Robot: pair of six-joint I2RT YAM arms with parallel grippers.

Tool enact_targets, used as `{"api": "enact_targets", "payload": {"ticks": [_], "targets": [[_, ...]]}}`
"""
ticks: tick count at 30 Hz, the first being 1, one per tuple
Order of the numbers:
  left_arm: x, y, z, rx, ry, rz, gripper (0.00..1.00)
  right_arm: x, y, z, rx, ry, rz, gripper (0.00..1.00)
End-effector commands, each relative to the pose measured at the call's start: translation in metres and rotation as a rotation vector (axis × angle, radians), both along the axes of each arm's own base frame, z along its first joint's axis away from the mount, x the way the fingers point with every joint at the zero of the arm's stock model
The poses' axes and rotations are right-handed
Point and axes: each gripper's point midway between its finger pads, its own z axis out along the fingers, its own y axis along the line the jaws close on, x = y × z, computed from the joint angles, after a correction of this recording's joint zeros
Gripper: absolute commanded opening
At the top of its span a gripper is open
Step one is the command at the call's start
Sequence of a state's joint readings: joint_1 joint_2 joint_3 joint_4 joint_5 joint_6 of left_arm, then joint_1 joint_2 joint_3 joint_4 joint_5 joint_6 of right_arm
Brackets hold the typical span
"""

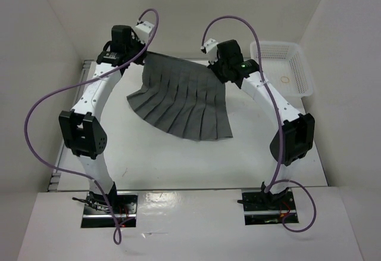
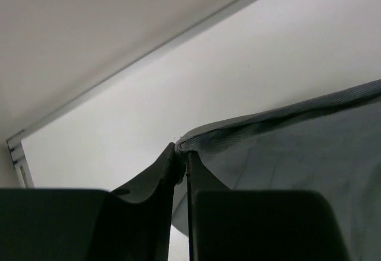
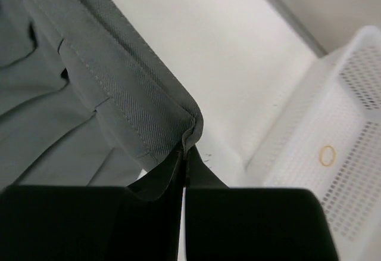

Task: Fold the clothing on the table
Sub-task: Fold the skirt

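Observation:
Next, I release the garment's top corner with my left gripper down by the outer tip of the fanned hem (image 1: 141, 96).
The clothing (image 1: 181, 97) is a dark grey pleated garment, held up by its top edge at the far middle of the table (image 1: 155, 165), its fanned hem trailing towards me. My left gripper (image 1: 141, 54) is shut on the garment's left top corner; in the left wrist view the clothing (image 2: 286, 148) is pinched at the left gripper (image 2: 181, 154) tips. My right gripper (image 1: 213, 63) is shut on the right top corner. Seen from the right wrist, the waistband of the clothing (image 3: 119, 100) ends between the right gripper (image 3: 186, 148) tips.
A white mesh basket (image 1: 300, 76) stands at the far right of the table, with a small yellow ring (image 1: 286, 80) inside; the basket (image 3: 351, 171) also shows in the right wrist view. White walls enclose the table, with a metal rail (image 2: 149, 49) along the far edge.

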State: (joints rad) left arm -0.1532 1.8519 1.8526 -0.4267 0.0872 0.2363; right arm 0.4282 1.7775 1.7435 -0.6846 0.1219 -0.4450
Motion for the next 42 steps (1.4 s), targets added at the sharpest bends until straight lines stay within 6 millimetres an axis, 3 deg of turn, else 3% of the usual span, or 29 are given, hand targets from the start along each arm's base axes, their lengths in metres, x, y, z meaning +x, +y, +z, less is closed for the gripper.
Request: {"api": "enact_targets", "payload": {"ticks": [1,2,5,6,8,11,12,14,16,17,18,19,21,23,25,26,29,30,31,32,33,34,38,42], "targets": [[0.034,0.025,0.03,-0.01,-0.107,0.139,0.07,0.014,-0.06,0.049,-0.074,-0.174,-0.265,0.0],[0.04,0.024,0.043,-0.025,-0.138,0.142,0.07,0.016,-0.062,0.053,-0.074,-0.194,-0.28,0.0],[0.06,0.018,0.017,-0.042,-0.094,0.14,0.08,0.014,-0.064,0.042,-0.083,-0.172,-0.289,0.0],[0.063,0.016,0.022,-0.057,-0.099,0.136,0.08,0.014,-0.062,0.041,-0.084,-0.169,-0.275,0.0],[0.069,0.013,0.004,-0.054,-0.063,0.128,0.08,0.002,-0.056,0.028,-0.104,-0.112,-0.226,0.0],[0.07,0.008,-0.005,-0.063,-0.046,0.103,0.08,-0.013,-0.039,0.015,-0.064,-0.021,-0.109,0.0],[0.07,0.005,-0.019,-0.064,-0.016,0.09,0.08,-0.022,-0.035,0.01,-0.062,0.028,-0.067,0.0],[0.066,0.007,-0.042,-0.072,0.034,0.073,0.08,-0.041,-0.012,0.002,0.001,0.12,0.09,0.0],[0.058,0.011,-0.042,-0.075,0.033,0.058,0.08,-0.066,0.006,-0.008,0.045,0.237,0.228,0.0],[0.048,0.016,-0.064,-0.075,0.088,0.058,0.08,-0.077,0.018,-0.013,0.052,0.282,0.279,0.0],[0.045,0.02,-0.069,-0.07,0.087,0.053,0.08,-0.095,0.02,-0.025,0.044,0.367,0.314,0.0],[0.038,0.021,-0.064,-0.06,0.077,0.047,0.08,-0.104,0.03,-0.032,0.057,0.418,0.373,0.0],[0.027,0.026,-0.076,-0.047,0.1,0.039,0.1,-0.124,0.047,-0.043,0.049,0.489,0.442,0.0],[0.011,0.034,-0.092,-0.031,0.136,0.043,0.11,-0.137,0.057,-0.057,0.025,0.543,0.472,0.0],[0.005,0.044,-0.092,-0.01,0.121,0.067,0.11,-0.147,0.067,-0.063,0.017,0.56,0.496,0.0],[-0.003,0.051,-0.106,-0.008,0.154,0.078,0.13,-0.149,0.071,-0.067,0.034,0.579,0.509,0.0],[-0.008,0.063,-0.107,-0.004,0.151,0.107,0.36,-0.167,0.087,-0.073,0.035,0.632,0.574,0.04],[-0.011,0.065,-0.116,0.002,0.164,0.115,0.43,-0.173,0.094,-0.077,0.045,0.654,0.597,0.12],[-0.014,0.065,-0.116,0.003,0.166,0.115,0.53,-0.184,0.103,-0.077,0.034,0.664,0.641,0.16],[-0.017,0.07,-0.114,0.002,0.164,0.124,0.59,-0.192,0.106,-0.085,0.019,0.69,0.656,0.2],[-0.017,0.075,-0.117,0.016,0.163,0.147,0.64,-0.201,0.113,-0.091,0.029,0.725,0.682,0.31],[-0.017,0.077,-0.114,0.014,0.154,0.166,0.71,-0.213,0.12,-0.091,0.025,0.736,0.728,0.35],[-0.024,0.093,-0.11,0.03,0.136,0.247,0.83,-0.245,0.134,-0.103,0.041,0.863,0.814,0.5],[-0.036,0.112,-0.102,0.012,0.135,0.304,0.89,-0.255,0.14,-0.105,0.056,0.9,0.871,0.6]]}}
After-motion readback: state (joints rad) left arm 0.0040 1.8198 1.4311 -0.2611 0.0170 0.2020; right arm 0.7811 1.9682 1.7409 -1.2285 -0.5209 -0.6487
